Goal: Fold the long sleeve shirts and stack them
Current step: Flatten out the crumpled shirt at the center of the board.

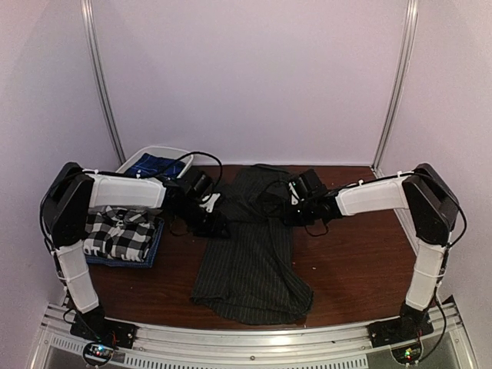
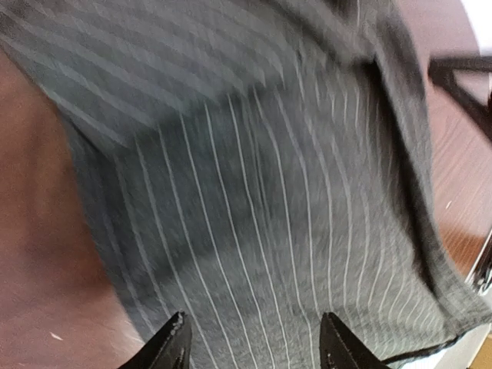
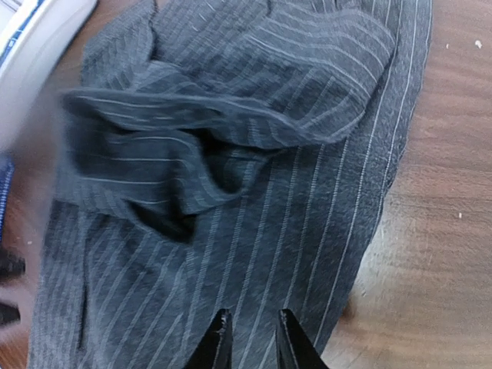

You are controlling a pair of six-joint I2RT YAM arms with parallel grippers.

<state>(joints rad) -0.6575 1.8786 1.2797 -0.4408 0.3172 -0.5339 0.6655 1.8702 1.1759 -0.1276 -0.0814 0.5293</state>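
Note:
My left gripper should go to the pinstriped shirt next and grab the sleeve's loose end (image 1: 217,190) on the side toward the white bin.
The dark charcoal pinstriped shirt (image 1: 250,261) lies lengthwise on the middle of the brown table, its far end bunched into folds (image 3: 231,115). My left gripper (image 1: 214,224) is at the shirt's left edge; in the left wrist view (image 2: 255,342) its jaws are wide open just above the striped cloth (image 2: 254,215). My right gripper (image 1: 294,209) is at the shirt's upper right edge; in the right wrist view (image 3: 252,338) its jaws stand a narrow gap apart over flat cloth. The black-and-white checked shirt (image 1: 121,231) lies folded at the left on a dark blue cloth (image 1: 152,255).
A white bin (image 1: 175,152) holding blue fabric (image 1: 157,165) stands at the back left, just behind my left arm. Bare table (image 1: 361,261) lies to the right of the pinstriped shirt. Walls and metal posts enclose the back and sides.

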